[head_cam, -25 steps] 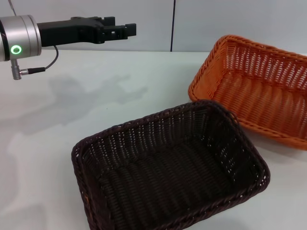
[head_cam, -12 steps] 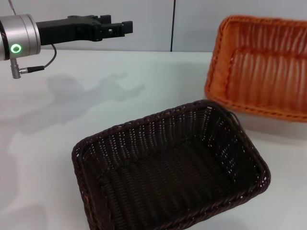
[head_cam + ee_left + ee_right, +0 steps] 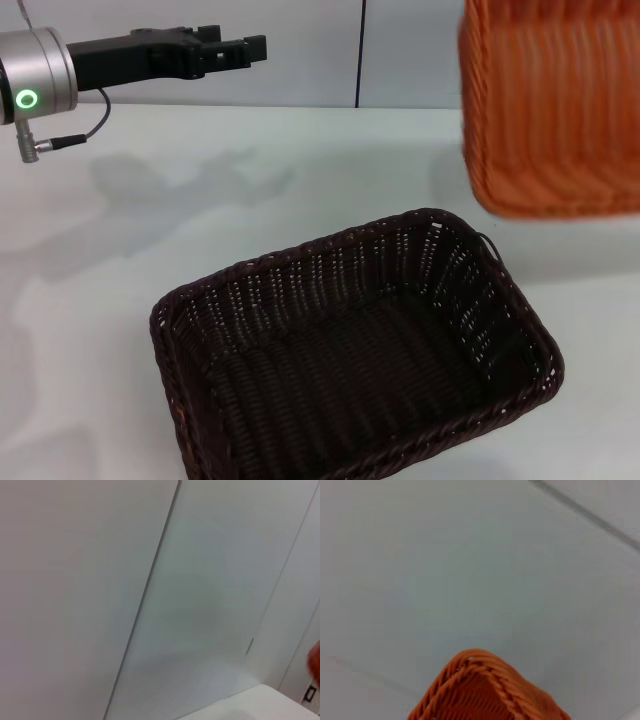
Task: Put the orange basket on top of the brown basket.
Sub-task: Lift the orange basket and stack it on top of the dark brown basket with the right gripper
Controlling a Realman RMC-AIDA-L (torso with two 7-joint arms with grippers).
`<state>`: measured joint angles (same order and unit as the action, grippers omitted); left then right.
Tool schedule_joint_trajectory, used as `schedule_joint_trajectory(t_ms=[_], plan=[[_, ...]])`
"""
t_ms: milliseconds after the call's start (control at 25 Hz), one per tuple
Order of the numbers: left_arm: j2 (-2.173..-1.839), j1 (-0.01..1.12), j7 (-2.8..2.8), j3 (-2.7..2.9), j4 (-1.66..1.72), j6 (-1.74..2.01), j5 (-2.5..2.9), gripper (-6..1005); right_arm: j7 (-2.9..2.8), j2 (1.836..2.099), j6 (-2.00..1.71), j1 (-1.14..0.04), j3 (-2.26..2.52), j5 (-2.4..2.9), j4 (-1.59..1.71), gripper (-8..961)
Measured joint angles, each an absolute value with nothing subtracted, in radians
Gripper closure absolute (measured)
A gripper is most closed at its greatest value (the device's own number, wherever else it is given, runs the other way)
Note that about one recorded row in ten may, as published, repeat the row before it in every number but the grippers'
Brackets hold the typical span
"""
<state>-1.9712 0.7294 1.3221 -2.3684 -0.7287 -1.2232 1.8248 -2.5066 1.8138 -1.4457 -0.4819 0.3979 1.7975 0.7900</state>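
Observation:
My right gripper is going to let go of the orange basket on the open middle of the brown basket [image 3: 362,322].
The orange basket [image 3: 550,110] hangs in the air at the far right, well above the table, tilted steeply and partly out of the picture. Its braided corner [image 3: 485,690] shows close up in the right wrist view, so the right gripper holds it, though the gripper itself is hidden. The brown basket [image 3: 330,275] stands empty on the white table in the lower middle, below and left of the orange one, apart from it. My left gripper [image 3: 250,47] is held in the air at the far left, away from both baskets.
The white table [image 3: 100,300] spreads to the left of and behind the brown basket. A grey panelled wall [image 3: 400,50] stands behind the table. The left wrist view shows mostly that wall.
The orange basket has risen off the table at the right, tipped up steeply and moved higher. The left gripper has drifted slightly left. The brown basket has not moved.

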Motion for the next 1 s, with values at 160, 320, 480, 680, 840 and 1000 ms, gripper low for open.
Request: schedule_joint_trajectory(t_ms=[160, 320, 480, 680, 840, 1000], plan=[[-1.977, 0.731, 1.322, -2.368, -0.729, -1.215, 1.824, 136, -2.499, 1.85, -1.508, -0.501, 0.402, 1.759, 0.815, 683], [-1.98, 0.733, 1.322, -2.368, -0.729, -1.215, 1.824, 136, -2.499, 1.896, -1.551, -0.524, 0.405, 1.757, 0.851, 678], [-1.984, 0.733, 1.322, -2.363, -0.729, -1.213, 1.824, 136, -2.498, 1.983, -1.583, -0.543, 0.475, 1.755, 0.916, 673], [-1.986, 0.732, 1.324, -2.365, -0.729, -1.211, 1.824, 136, -2.49, 2.029, -1.584, -0.542, 0.547, 1.752, 0.93, 668], [-1.988, 0.724, 1.328, -2.368, -0.728, -1.201, 1.824, 136, -2.459, 2.064, -1.585, -0.53, 0.619, 1.752, 0.926, 663], [-1.985, 0.721, 1.332, -2.369, -0.72, -1.191, 1.824, 136, -2.43, 2.069, -1.601, -0.525, 0.715, 1.752, 0.888, 658]])
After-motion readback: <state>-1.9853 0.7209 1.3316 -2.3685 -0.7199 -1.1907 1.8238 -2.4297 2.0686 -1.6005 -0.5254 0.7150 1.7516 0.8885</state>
